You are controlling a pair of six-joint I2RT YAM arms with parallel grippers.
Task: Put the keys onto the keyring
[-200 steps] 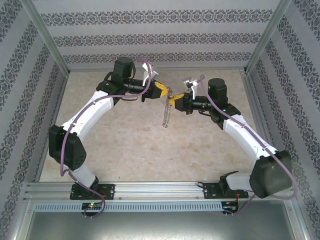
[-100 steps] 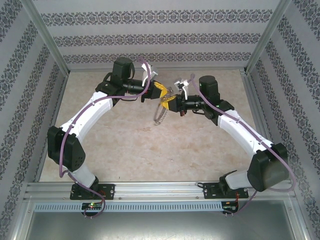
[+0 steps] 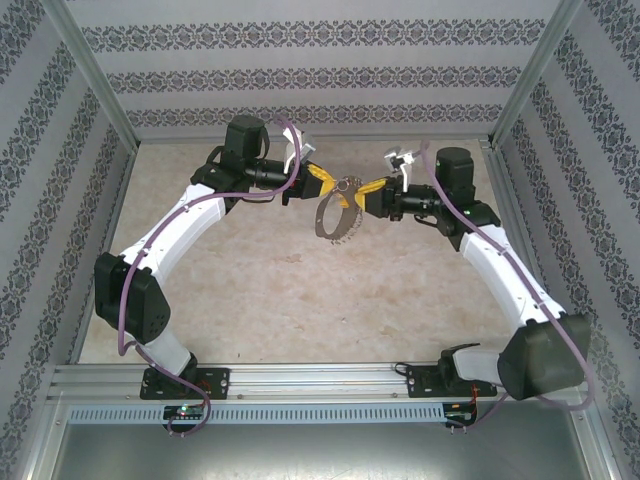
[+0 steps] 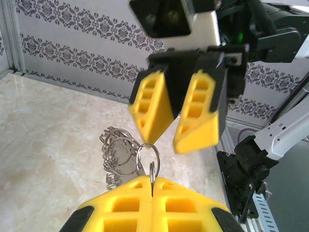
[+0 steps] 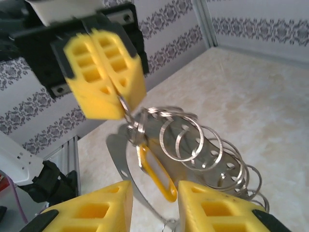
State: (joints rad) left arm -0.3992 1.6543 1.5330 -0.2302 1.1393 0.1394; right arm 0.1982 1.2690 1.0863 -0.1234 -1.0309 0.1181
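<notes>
Next, my right gripper moves in and takes the small ring (image 5: 127, 110) at the ends of my left gripper's fingers, as its own fingers are open and still just short of that ring.
The keyring (image 3: 320, 218) hangs above the mid table, a flat grey metal hoop (image 5: 116, 155) fringed with wire rings (image 4: 118, 152). My left gripper (image 3: 326, 181) is shut on a small ring at its top, which shows pinched edge-on between the fingers of that gripper (image 4: 152, 181). The key (image 5: 157, 174), small and yellow-rimmed with a pale centre, dangles from the ring cluster just below the left gripper (image 5: 116, 104). My right gripper (image 3: 364, 188) faces the left one, open. In its own view the right gripper (image 5: 153, 203) has the key's lower end between its fingertips, touching neither.
Beige marble-look tabletop (image 3: 260, 290) lies well below the hanging hoop. Patterned walls and aluminium posts (image 3: 95, 75) close in the back and sides. Both arms' elbows reach outward toward the side walls.
My right gripper, shut against the hoop a second ago, has opened and drawn back to the right. The hoop has swung from edge-on to a wider oval. The left arm held still.
</notes>
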